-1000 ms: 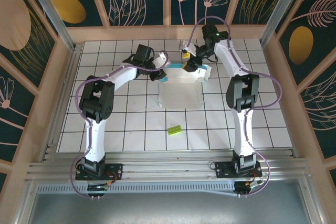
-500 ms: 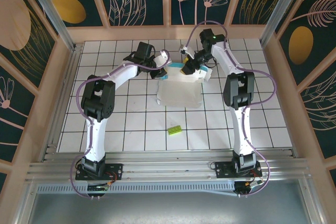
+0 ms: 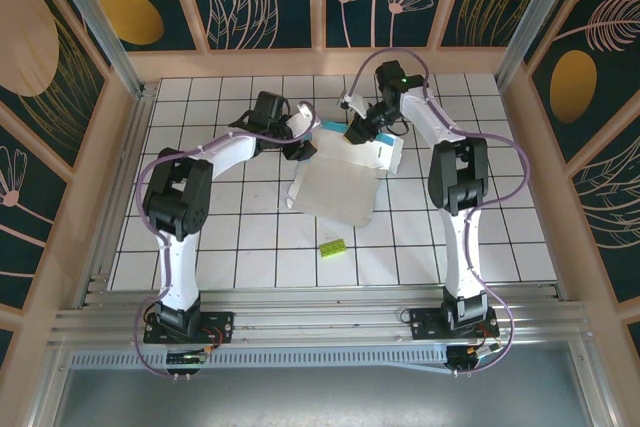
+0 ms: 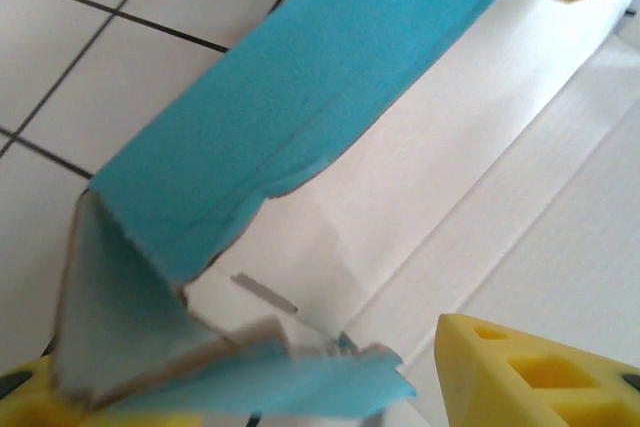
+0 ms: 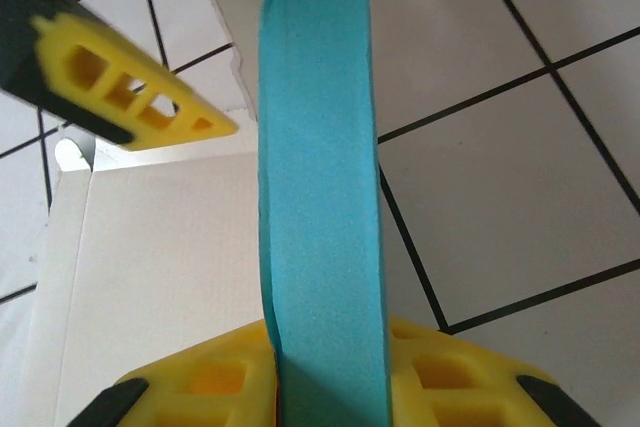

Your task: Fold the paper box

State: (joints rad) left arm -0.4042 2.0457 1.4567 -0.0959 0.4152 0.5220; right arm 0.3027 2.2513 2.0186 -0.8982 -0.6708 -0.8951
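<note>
The crumpled teal tab crosses my open left fingers; next I back off and take the teal corner (image 4: 105,292) from its outer side.
The paper box (image 3: 335,185) lies partly unfolded on the tiled table, pale side up, with a teal flap (image 3: 334,128) raised along its far edge. My right gripper (image 3: 358,131) is at that far edge. In the right wrist view its yellow fingers (image 5: 455,372) press both sides of the upright teal flap (image 5: 318,147), so my right gripper (image 5: 325,372) is shut on it. My left gripper (image 3: 305,143) is at the sheet's far left corner. Seen from the left wrist, that gripper (image 4: 250,392) is open, with a crumpled teal tab (image 4: 290,382) and the teal flap (image 4: 300,97) in front of its spread fingers (image 4: 540,377).
A tiny lime-green block (image 3: 332,246) lies on the tiles just in front of the sheet. Wooden walls (image 3: 90,197) enclose the table on three sides. A metal rail (image 3: 320,315) runs along the near edge, by the arm bases.
My left gripper has opened and drawn slightly left. My right gripper has closed on the teal flap. The sheet has turned, its near end swinging left.
</note>
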